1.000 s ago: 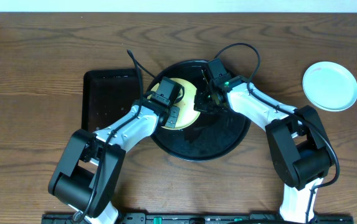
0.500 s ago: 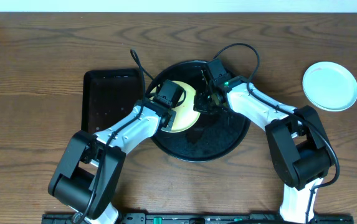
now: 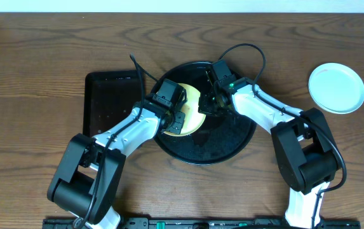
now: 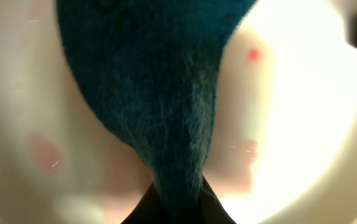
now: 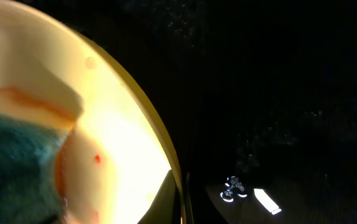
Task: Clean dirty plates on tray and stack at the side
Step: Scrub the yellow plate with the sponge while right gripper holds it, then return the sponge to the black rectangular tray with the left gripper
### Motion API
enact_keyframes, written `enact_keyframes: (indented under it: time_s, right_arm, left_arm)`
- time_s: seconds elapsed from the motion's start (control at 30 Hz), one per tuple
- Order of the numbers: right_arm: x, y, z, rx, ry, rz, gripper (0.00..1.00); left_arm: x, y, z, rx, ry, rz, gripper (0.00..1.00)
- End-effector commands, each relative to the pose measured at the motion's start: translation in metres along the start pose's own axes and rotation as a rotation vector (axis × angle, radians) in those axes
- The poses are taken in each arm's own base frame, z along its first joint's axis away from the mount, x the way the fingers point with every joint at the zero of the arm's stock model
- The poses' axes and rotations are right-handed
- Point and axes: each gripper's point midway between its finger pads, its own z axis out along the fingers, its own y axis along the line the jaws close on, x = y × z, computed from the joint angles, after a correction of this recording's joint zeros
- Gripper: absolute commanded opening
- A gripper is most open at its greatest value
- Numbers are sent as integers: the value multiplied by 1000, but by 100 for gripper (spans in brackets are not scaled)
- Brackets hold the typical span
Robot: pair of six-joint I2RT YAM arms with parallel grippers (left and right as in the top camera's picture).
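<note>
Next, my left gripper puts the dark teal and orange sponge down near the middle of the rectangular black tray (image 3: 114, 109).
The pale yellow plate (image 3: 191, 102) lies in the left part of the round black tray (image 3: 223, 143). My left gripper (image 3: 176, 119) is shut on a dark teal and orange sponge (image 4: 159, 93) and presses it on the plate (image 4: 290, 112), which shows faint red smears and a small red spot. My right gripper (image 3: 203, 107) is shut on the plate's right rim; in the right wrist view the rim (image 5: 166, 155) runs between the fingers (image 5: 179, 196), with the sponge (image 5: 10, 168) at the left. A light blue plate (image 3: 336, 87) lies on the table at the right.
A smaller rectangular black tray (image 3: 108, 102) lies left of the round tray, under my left arm. The round tray's floor (image 5: 278, 93) is speckled right of the yellow plate. Cables arch over the tray's far side.
My left gripper has slid the sponge a little to and fro over the yellow plate. The right gripper and the plate have stayed put.
</note>
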Motion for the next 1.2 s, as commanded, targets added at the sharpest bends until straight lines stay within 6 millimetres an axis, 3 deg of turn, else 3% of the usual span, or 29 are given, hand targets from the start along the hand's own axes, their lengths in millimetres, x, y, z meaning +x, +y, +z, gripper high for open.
enact_keyframes:
  time_s: [0.0, 0.37, 0.87, 1.17]
  right_arm:
    - [1, 1, 4, 9, 2, -13, 1]
    - [-2, 3, 4, 1, -9, -16, 1]
    - [-1, 3, 4, 2, -7, -16, 1]
    - [-1, 3, 4, 3, -6, -15, 1]
  left_arm:
    - [16, -35, 1, 188, 56, 40, 7]
    - [23, -55, 2, 190, 65, 109, 7]
    - [11, 38, -2, -277, 18, 46, 7]
    - [-2, 42, -13, -289, 4, 21, 7]
